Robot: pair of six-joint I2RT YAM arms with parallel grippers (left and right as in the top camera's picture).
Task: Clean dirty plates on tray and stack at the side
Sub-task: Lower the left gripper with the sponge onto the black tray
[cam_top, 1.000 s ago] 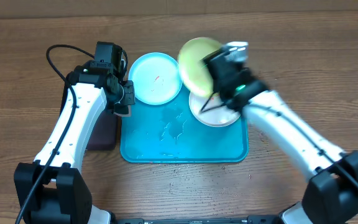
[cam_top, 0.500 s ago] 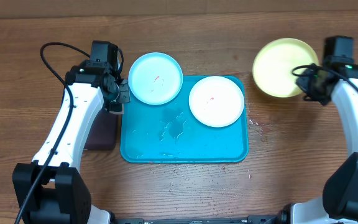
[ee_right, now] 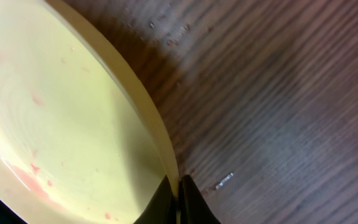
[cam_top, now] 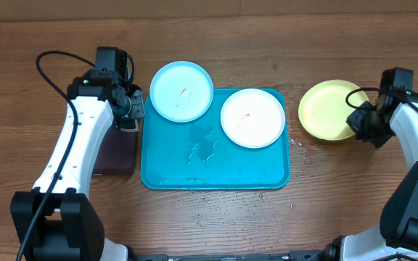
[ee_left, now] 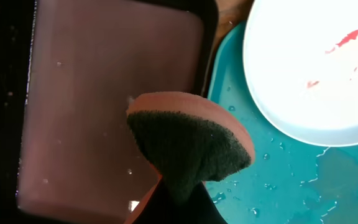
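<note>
I should release the green-and-orange sponge with my left gripper inside the black tray [cam_top: 123, 138] [ee_left: 140, 146], near that tray's edge beside the turquoise tray.
The turquoise tray [cam_top: 194, 170] lies mid-table. The white plate [cam_top: 252, 118] with a red smear sits on its right half. The light cyan plate [cam_top: 181, 90], also smeared, overlaps the tray's upper left corner; it shows in the left wrist view [ee_left: 316, 68]. The yellow-green plate [cam_top: 329, 109] is held above the table right of the tray. My right gripper [cam_top: 359, 122] is shut on its right rim [ee_right: 160, 146]; faint red marks remain inside it. My left gripper [cam_top: 128, 109] is shut on a folded sponge [ee_left: 188, 140], over the black tray's edge next to the turquoise tray [ee_left: 291, 186].
A narrow black tray [cam_top: 116, 148] with a brownish inside [ee_left: 98, 93] lies left of the turquoise tray. Water drops cover the turquoise tray's floor [cam_top: 202, 148]. Small wet drops dot the wood near the yellow-green plate [ee_right: 225, 180].
My right arm carried the yellow-green plate from above the tray out to the right and is lowering it toward the table. My left arm shifted slightly left with the sponge.
</note>
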